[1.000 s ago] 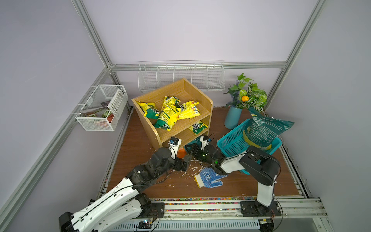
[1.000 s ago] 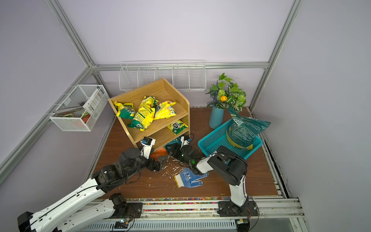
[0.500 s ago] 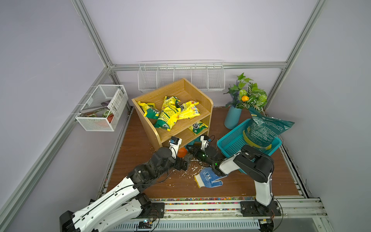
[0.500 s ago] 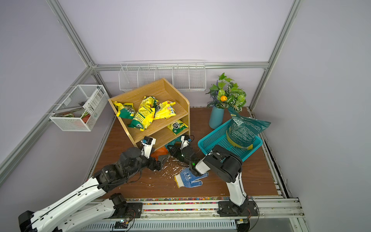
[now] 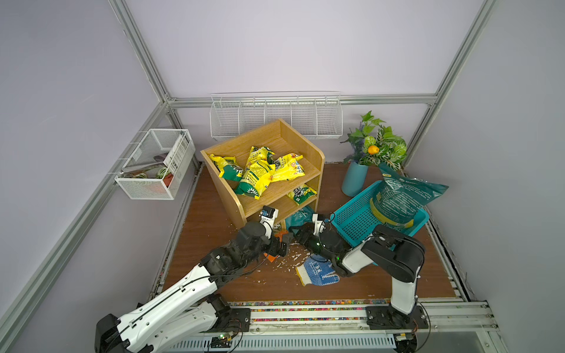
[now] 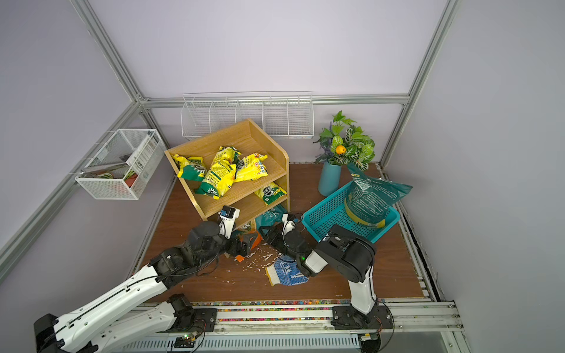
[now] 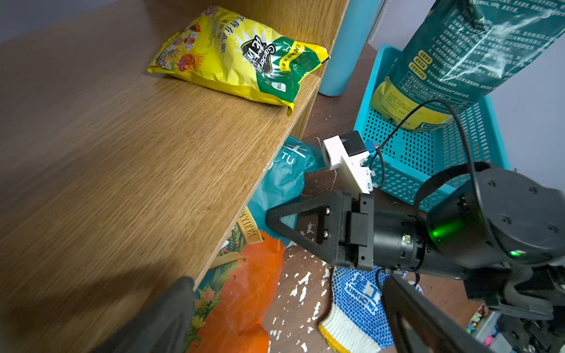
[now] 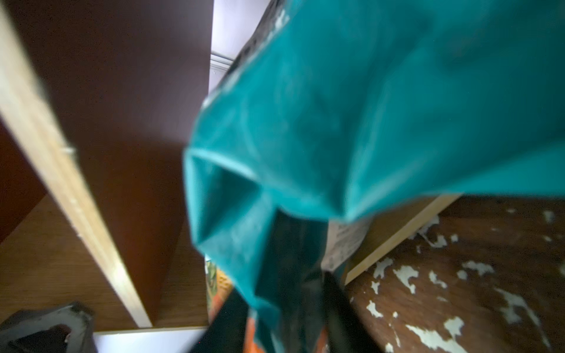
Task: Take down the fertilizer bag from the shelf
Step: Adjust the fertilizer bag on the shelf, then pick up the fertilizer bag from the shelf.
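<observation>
The teal bag is under the shelf with its fold loose in the robot's right gripper, so the robot should regrip the bag's fold [image 8: 263, 288] and pull the bag clear before it lifts it.
The oak shelf [image 5: 275, 140] holds several yellow-green fertilizer bags [image 5: 256, 174] on its top tier and one [image 7: 241, 58] on the middle tier. A teal-and-orange bag [image 5: 301, 215] sticks out from the bottom tier onto the floor. My right gripper [image 5: 295, 230] is low at the shelf's front. In the right wrist view its fingers stand apart, with a fold of the teal-and-orange bag [image 8: 367, 107] hanging between them. My left gripper [image 7: 290, 324] is open just above the teal-and-orange bag, one finger [image 7: 171, 314] over the shelf's edge.
A blue dotted glove [image 5: 318, 270] and white flakes [image 5: 290, 256] lie on the floor by both grippers. A teal basket [image 5: 351, 220] with a big dark-green bag [image 5: 400, 195] stands right of them, a vase with a plant [image 5: 354, 178] behind. Wire baskets [image 5: 275, 119] hang on the walls.
The right arm has shifted slightly at the teal-and-orange bag by the shelf's bottom tier. The left arm has shifted slightly to the right.
</observation>
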Controlling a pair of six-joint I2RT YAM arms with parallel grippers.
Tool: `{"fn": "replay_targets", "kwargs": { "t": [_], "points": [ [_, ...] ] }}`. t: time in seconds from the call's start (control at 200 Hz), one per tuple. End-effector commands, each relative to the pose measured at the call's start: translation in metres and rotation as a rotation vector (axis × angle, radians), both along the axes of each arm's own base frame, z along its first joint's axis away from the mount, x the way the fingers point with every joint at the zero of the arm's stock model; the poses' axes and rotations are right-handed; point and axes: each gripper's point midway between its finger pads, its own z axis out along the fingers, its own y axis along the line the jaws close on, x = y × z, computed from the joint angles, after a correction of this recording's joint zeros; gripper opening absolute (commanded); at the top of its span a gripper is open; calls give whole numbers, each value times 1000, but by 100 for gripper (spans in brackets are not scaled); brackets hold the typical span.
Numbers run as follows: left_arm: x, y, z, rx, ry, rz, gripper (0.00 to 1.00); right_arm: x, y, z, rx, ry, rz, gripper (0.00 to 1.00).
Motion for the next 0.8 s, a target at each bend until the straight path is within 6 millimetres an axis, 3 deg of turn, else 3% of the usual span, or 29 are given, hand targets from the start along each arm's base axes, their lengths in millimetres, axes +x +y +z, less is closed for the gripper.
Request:
{"fn": "replay_targets", "kwargs": {
  "t": [0.0,0.15,0.32,0.39,0.525,0.615,0.795],
  "points": [
    [6,2,15,-8,-42,18,100,1,12,8,28,-42,37,66],
    [5,4,14,1,-38,20,100,10,18,23,46,-96,37,70],
    [4,5,11,-5,-30,24,100,22,31,30,15,-122,42,66],
    [4,5,11,-9,-29,25,100,26,33,26,8,-116,37,56],
    [3,7,13,-16,-34,31,100,30,20,18,27,-97,-8,16],
    [3,9,12,-19,-37,35,100,26,8,16,25,-92,-23,1],
    [3,7,7,-10,-29,32,100,2,0,41,55,-109,31,0]
  ]
}}
